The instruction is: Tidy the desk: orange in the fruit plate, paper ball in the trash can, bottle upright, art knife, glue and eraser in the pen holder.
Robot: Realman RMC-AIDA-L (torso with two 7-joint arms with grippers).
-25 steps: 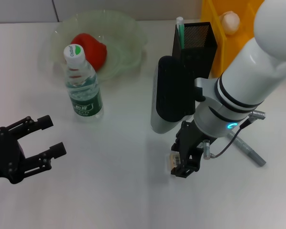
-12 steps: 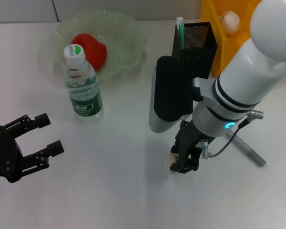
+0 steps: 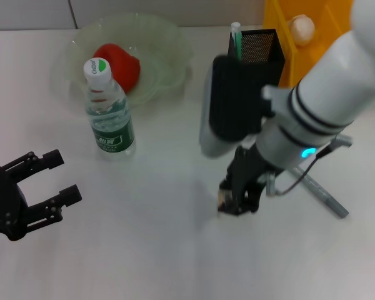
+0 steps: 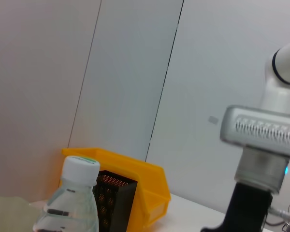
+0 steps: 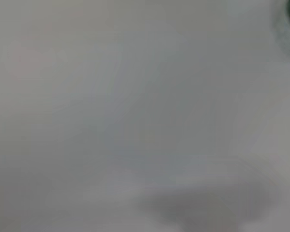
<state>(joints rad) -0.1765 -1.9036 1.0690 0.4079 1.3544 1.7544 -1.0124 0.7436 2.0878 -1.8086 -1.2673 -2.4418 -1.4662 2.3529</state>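
Next, my right gripper releases the eraser in the black mesh pen holder [image 3: 258,49] next to the green-and-white stick.
My right gripper [image 3: 237,199] hangs low over the white table at the centre right, shut on the small beige eraser [image 3: 221,201], which shows at its left edge. The black mesh pen holder [image 3: 257,47] stands behind it with a green-and-white stick [image 3: 235,34] inside. A grey pen-like tool [image 3: 324,198] lies on the table to the right. The orange [image 3: 119,61] lies in the pale-green fruit plate [image 3: 169,44]. The bottle [image 3: 109,109] stands upright in front of the plate. The paper ball [image 3: 301,27] is in the yellow trash can [image 3: 281,44]. My left gripper [image 3: 50,181] is open and empty at the near left.
The left wrist view shows the bottle [image 4: 72,203], the pen holder [image 4: 115,203], the yellow trash can [image 4: 140,181] and my right arm [image 4: 258,159] before a grey wall. The right wrist view shows only blurred white table and the edge of the bottle.
My right gripper has moved a little away from me, towards the pen holder, with the eraser in it. The left gripper has barely moved.
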